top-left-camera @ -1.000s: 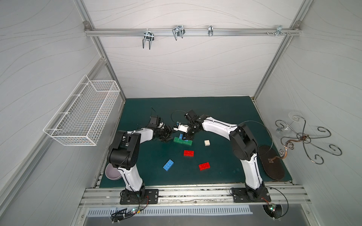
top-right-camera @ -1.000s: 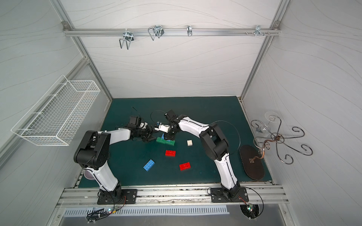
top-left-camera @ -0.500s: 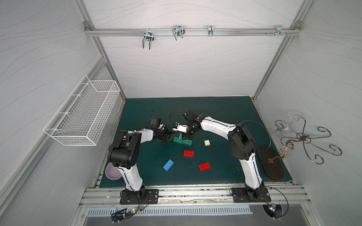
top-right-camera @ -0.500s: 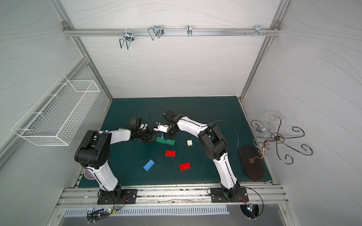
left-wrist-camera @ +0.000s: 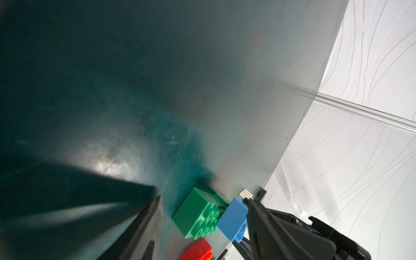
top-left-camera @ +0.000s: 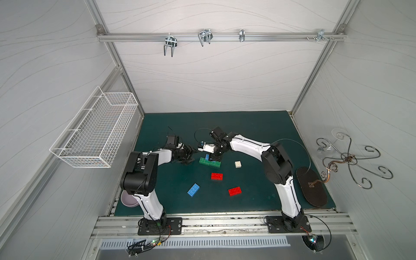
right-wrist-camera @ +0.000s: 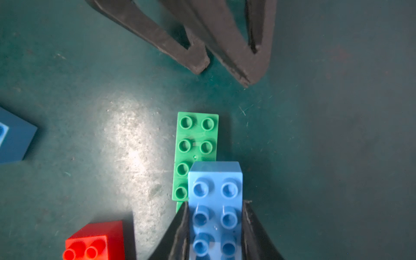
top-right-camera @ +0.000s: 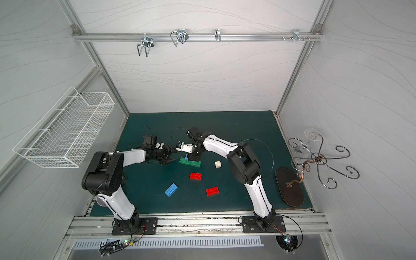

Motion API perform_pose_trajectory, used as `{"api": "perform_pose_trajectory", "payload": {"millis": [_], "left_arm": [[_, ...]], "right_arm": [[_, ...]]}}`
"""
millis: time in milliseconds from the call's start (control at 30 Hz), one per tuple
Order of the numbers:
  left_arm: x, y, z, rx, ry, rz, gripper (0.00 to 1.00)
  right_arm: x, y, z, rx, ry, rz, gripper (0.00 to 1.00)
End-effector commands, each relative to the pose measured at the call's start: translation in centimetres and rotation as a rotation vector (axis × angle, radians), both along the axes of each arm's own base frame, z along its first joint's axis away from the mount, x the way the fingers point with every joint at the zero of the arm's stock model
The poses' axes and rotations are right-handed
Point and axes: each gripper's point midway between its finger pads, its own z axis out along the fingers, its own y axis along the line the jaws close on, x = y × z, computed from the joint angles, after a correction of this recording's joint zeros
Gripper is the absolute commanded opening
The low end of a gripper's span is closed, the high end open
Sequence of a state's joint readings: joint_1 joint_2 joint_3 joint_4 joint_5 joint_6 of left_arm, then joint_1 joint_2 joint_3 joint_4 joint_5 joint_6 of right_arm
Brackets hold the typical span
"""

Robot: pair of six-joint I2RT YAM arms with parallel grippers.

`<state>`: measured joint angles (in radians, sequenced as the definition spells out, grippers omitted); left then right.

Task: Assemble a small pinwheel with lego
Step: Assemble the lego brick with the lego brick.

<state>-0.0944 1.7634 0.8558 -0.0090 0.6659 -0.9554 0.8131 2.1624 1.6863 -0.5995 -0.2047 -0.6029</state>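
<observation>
Next, my right hand releases the blue brick across the joint [top-left-camera: 212, 160] [right-wrist-camera: 214, 200] between the two green bricks.
My right gripper [right-wrist-camera: 215, 202] is shut on a blue brick [right-wrist-camera: 216, 186] and holds it just above the near end of a green brick [right-wrist-camera: 195, 144]. In both top views two green bricks [top-left-camera: 209, 162] [top-right-camera: 190, 162] lie end to end at mid-mat under that gripper [top-left-camera: 212, 157]. My left gripper [top-left-camera: 191, 155] [left-wrist-camera: 202, 198] stands open and empty just left of them, its fingers [right-wrist-camera: 198, 60] pointing at the green brick's left end. Loose on the mat are a white brick [top-left-camera: 238, 164], two red bricks [top-left-camera: 217, 176] [top-left-camera: 234, 191] and another blue brick [top-left-camera: 193, 190]. No joined pinwheel shows.
A white wire basket [top-left-camera: 94, 135] hangs on the left wall. A pale bowl [top-left-camera: 129, 199] sits by the left arm's base. A dark oval stand base [top-left-camera: 311, 186] with curled metal hooks [top-left-camera: 346, 157] occupies the right edge of the green mat [top-left-camera: 258, 130].
The right gripper has edged slightly left with the blue brick still in it. The left arm has drawn back a little to the left.
</observation>
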Motion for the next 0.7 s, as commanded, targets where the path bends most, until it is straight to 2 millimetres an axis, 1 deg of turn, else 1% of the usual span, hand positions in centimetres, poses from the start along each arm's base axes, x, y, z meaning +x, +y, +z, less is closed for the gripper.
{"api": "perform_pose_trajectory", "payload": {"millis": [0,133,200,467,667], "left_arm": [[0.1,-0.6,1.0,-0.035,-0.033,-0.017,0.65],[-0.1,-0.5,0.8,-0.036,-0.033,-0.005,0.65],[-0.1,-0.7,0.9,-0.048,-0.033,-0.011,0.64],[-0.5,-1.9,0.7,-0.065,-0.032,-0.034,0.64],[-0.7,-3.8,0.5,-0.066,-0.036,-0.074,0.64]], "right_arm": [[-5.2,-2.8,-6.3,-0.205,0.171,0.050,0.22],[-5.0,-3.3,-7.2,-0.241,0.173,0.019,0.21],[-4.8,-3.7,-7.6,-0.265,0.166,0.002,0.19],[-4.6,-5.0,-7.6,-0.314,0.167,-0.059,0.17],[-4.5,-6.1,-7.3,-0.293,0.188,-0.088,0.16]]}}
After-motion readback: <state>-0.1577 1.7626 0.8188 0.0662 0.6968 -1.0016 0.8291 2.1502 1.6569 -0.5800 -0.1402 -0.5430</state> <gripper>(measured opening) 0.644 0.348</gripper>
